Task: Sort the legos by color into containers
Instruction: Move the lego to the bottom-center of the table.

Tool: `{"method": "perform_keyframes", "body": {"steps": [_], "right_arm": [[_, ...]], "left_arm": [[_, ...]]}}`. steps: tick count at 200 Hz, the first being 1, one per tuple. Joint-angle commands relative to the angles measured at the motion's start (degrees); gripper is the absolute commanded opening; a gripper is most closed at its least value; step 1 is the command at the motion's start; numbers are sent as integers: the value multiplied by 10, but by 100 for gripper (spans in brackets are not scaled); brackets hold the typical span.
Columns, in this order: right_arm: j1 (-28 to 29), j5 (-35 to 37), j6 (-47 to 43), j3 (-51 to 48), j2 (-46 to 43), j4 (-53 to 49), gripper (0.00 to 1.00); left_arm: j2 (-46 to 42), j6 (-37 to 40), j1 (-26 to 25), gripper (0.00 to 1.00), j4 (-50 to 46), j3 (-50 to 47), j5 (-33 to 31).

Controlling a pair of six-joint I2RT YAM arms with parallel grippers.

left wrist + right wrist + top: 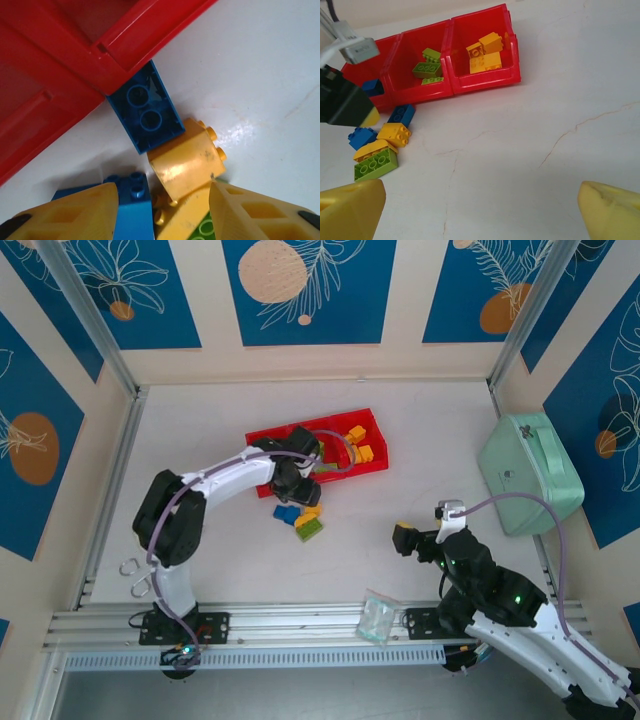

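The curved yellow brick sits between my left gripper's fingers with the blue brick, so next I open, back off and take the blue brick alone [134, 212].
The red tray [300, 424] [485, 80] [75, 55] lies mid-table; green legos [427, 70] sit in its middle compartment, yellow ones [485, 52] in the right one, a blue one [372, 87] in the left. Loose legos lie at its front: blue [287, 512], yellow [310, 512] and green [309, 530]. My left gripper [297, 480] [165, 210] is low over this pile. Its jaws flank a blue brick [131, 210] and a yellow brick [187, 162]; whether they grip is unclear. An upturned blue brick [147, 112] leans on the tray wall. My right gripper [405, 538] [482, 210] hangs open over bare table.
A mint green case [530, 472] stands at the right wall. A small clear bag [378, 620] lies by the front rail [300, 625], between the arm bases. Metal rings [135, 575] lie at the front left. Panel walls close three sides.
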Motion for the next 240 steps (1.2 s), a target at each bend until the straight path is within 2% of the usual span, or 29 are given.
{"method": "perform_keyframes", "body": {"steps": [1, 34, 66, 121, 181, 217, 240], "right_arm": [[-2, 17, 14, -3, -9, -1, 99], [-3, 16, 16, -4, -9, 1, 99], [-3, 15, 17, -4, -9, 0, 99], [-6, 16, 57, 2, -11, -31, 99], [-6, 15, 67, 3, -11, -39, 99], [-7, 12, 70, 3, -11, -40, 99], [-7, 7, 66, 1, -11, -36, 99]], "left_arm": [[11, 10, -1, 49, -17, 18, 8], [17, 10, -2, 40, -1, -1, 17], [35, 15, -3, 35, -4, -7, 26], [25, 32, -7, 32, -4, -37, 43], [-45, 5, -7, 31, 5, -135, 49], [-127, -16, -7, 31, -2, -202, 32], [-184, -36, -9, 33, -25, -212, 12]]}}
